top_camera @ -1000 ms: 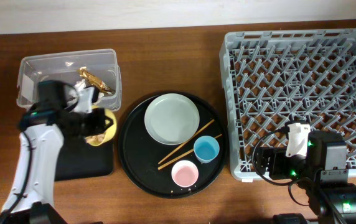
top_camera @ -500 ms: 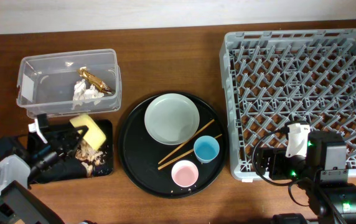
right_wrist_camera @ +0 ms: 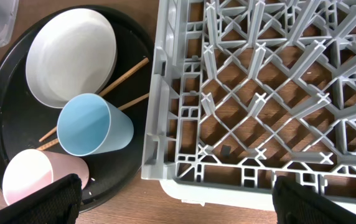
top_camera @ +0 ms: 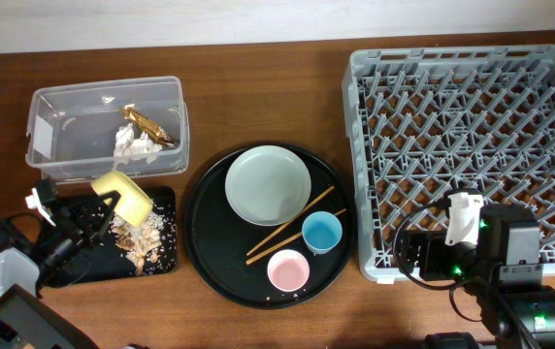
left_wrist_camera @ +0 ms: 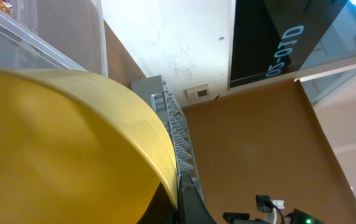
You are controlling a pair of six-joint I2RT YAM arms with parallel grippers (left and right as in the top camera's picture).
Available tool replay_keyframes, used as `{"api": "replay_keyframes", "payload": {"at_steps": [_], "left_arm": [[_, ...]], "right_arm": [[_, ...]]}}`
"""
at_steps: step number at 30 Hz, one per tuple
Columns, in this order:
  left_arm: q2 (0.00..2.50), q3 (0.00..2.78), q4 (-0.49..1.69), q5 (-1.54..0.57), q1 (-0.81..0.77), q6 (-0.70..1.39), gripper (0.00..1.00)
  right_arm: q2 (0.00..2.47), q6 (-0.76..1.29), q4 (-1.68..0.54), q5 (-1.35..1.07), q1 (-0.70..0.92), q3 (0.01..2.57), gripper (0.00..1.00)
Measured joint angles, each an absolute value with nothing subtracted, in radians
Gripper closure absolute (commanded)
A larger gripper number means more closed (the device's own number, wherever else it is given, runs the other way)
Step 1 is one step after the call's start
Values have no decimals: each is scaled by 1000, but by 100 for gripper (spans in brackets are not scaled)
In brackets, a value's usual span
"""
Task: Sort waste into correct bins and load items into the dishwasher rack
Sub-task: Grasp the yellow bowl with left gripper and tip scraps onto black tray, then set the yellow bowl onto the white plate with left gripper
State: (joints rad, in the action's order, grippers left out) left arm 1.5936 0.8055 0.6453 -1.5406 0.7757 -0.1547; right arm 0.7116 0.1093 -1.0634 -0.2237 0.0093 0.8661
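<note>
I need to use my left gripper to set the small yellow bowl, now held tilted over the shallow black tray, down and release it on the grey plate (top_camera: 278,179) in the round black tray.
My left gripper (top_camera: 111,198) is shut on the small yellow bowl (top_camera: 123,197) and holds it tilted over the shallow black tray (top_camera: 166,199); the bowl fills the lower left of the left wrist view (left_wrist_camera: 60,149). Brownish food scraps (top_camera: 142,240) lie in that tray. The clear box (top_camera: 69,121) holds white tissue (top_camera: 134,145) and the gold foil wrapper (top_camera: 147,124). On the round black tray (top_camera: 210,257) lie the grey plate (top_camera: 268,183), chopsticks (top_camera: 292,225), blue cup (top_camera: 321,232) and pink cup (top_camera: 288,270). My right gripper (right_wrist_camera: 172,199) is open by the near left corner of the grey rack (top_camera: 467,145).
The rack also shows in the right wrist view (right_wrist_camera: 271,87), with the plate (right_wrist_camera: 72,56), the blue cup (right_wrist_camera: 94,124) and the pink cup (right_wrist_camera: 38,177) to its left. Bare wooden table (top_camera: 258,97) lies behind the round tray.
My left arm swung from the clear box down to the front left. The yellow bowl came over the black tray and tipped, and food scraps now lie in that tray. The right arm stayed still.
</note>
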Motion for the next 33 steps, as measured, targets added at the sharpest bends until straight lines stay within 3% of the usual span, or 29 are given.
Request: {"api": "replay_keyframes", "payload": {"at_steps": [4, 8, 12, 15, 18, 22, 26, 33], "left_arm": [[1594, 804, 659, -1542, 776, 64, 100], [1594, 802, 640, -1417, 776, 109, 100], [1584, 802, 609, -1512, 776, 52, 100], [1425, 802, 608, -1453, 746, 46, 100], [1165, 808, 608, -1174, 521, 65, 100], [1114, 818, 582, -806, 86, 91, 100], [1298, 997, 569, -552, -193, 95, 100], [1715, 1111, 401, -410, -430, 53, 100]], "right_arm": [[712, 109, -1063, -224, 9, 866, 1], [712, 109, -1064, -224, 9, 866, 1], [712, 110, -1064, -224, 9, 866, 1], [712, 110, -1063, -224, 9, 866, 1], [712, 109, -1063, -224, 9, 866, 1], [712, 109, -1064, -227, 9, 866, 1], [711, 109, -1065, -227, 9, 866, 2], [712, 109, -1065, -227, 9, 866, 1]]}}
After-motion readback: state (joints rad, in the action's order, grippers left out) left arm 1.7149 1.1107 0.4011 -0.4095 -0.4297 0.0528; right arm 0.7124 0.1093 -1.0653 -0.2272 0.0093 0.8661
